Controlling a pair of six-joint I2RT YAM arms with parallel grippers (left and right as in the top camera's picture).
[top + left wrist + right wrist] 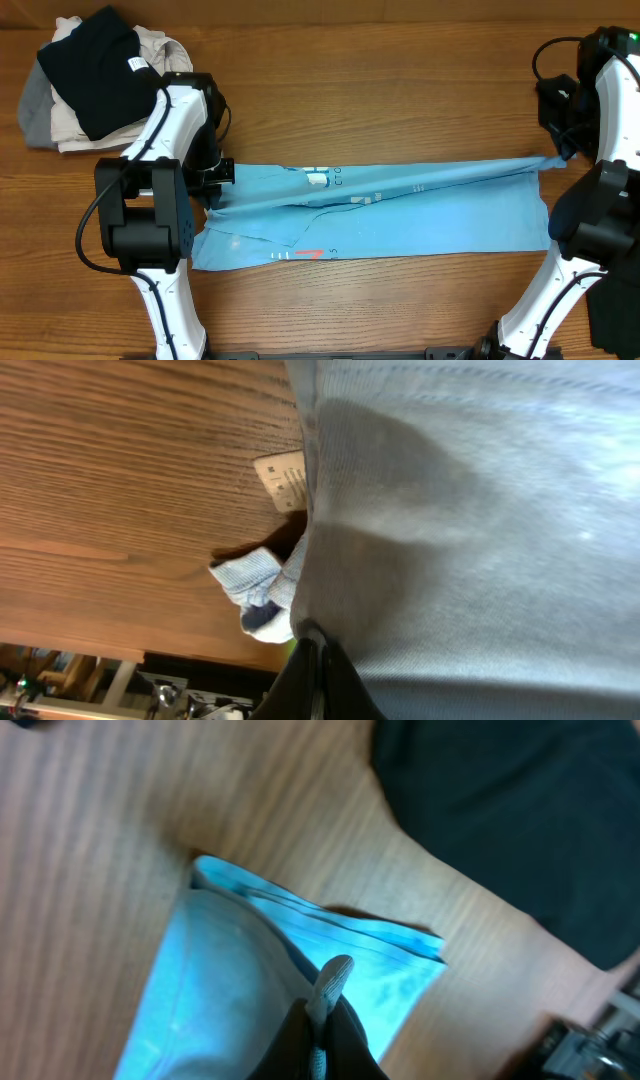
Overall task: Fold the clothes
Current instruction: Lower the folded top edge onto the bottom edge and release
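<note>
Next, my right gripper lets go of the shirt's corner on the lower layer's short end edge [557, 217] [415, 937], close to its front corner.
The light blue T-shirt [400, 215] lies stretched across the table, folded lengthwise, with white lettering and a small red mark near its front edge. My left gripper [215, 178] is shut on the shirt's left end; in the left wrist view [318, 660] the cloth [470, 530] is pinched between the fingers. My right gripper [562, 152] is shut on the shirt's far right corner and holds it taut; the right wrist view [320, 1030] shows a fold of blue cloth [230, 990] between the fingers. A black shirt [95, 65] lies on a pile at the far left.
The pile of grey and beige garments [60, 110] sits at the table's far left corner. A dark cloth [520, 810] lies near the right arm. A white label [285, 480] shows on the wooden table [400, 90].
</note>
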